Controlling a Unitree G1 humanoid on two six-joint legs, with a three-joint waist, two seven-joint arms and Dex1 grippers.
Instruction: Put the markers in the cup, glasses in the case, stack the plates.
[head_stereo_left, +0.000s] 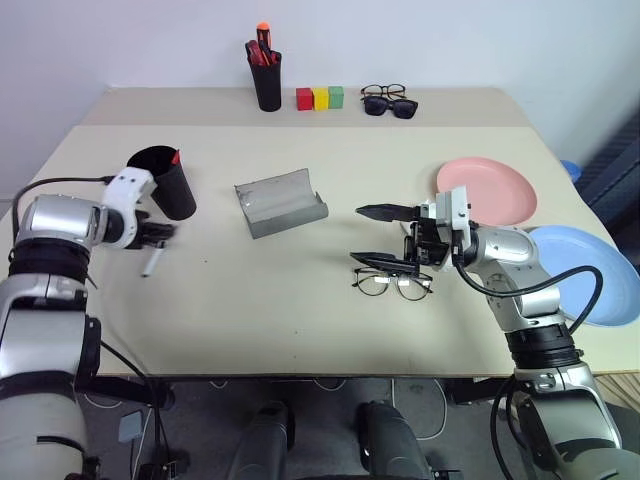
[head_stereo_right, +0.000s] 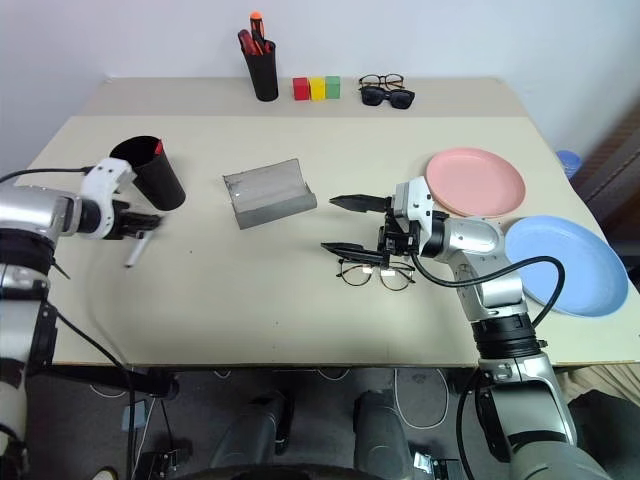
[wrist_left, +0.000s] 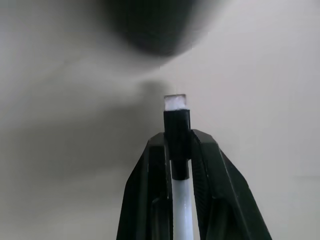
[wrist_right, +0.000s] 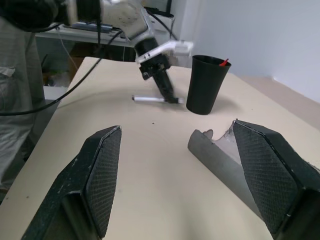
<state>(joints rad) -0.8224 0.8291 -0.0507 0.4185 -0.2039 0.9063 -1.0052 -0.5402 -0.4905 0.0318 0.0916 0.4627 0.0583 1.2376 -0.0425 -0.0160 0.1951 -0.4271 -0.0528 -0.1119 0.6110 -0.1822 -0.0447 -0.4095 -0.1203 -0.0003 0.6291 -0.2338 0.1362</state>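
My left gripper needs to let go of the white marker inside the black cup (head_stereo_left: 166, 160), beside the red marker.
My left gripper (wrist_left: 177, 137) is shut on the black end of the white marker (head_stereo_left: 150, 262), low over the table just in front of the black cup (head_stereo_left: 170, 182). Whether the marker's far end touches the table I cannot tell. A red marker's tip (head_stereo_left: 176, 157) sticks out of the cup. The grey case (head_stereo_left: 280, 202) lies open mid-table. My right gripper (head_stereo_left: 358, 235) is open and points left, just above and behind the wire-rimmed glasses (head_stereo_left: 392, 285), which lie on the table. At the right, the pink plate (head_stereo_left: 487, 190) and the blue plate (head_stereo_left: 585, 272) lie side by side.
At the back stand a black pot (head_stereo_left: 266, 80) of red, orange and black-handled tools, three coloured blocks (head_stereo_left: 320, 97), dark sunglasses (head_stereo_left: 392, 106) and another pair of spectacles (head_stereo_left: 383, 91). The blue plate reaches the table's right edge.
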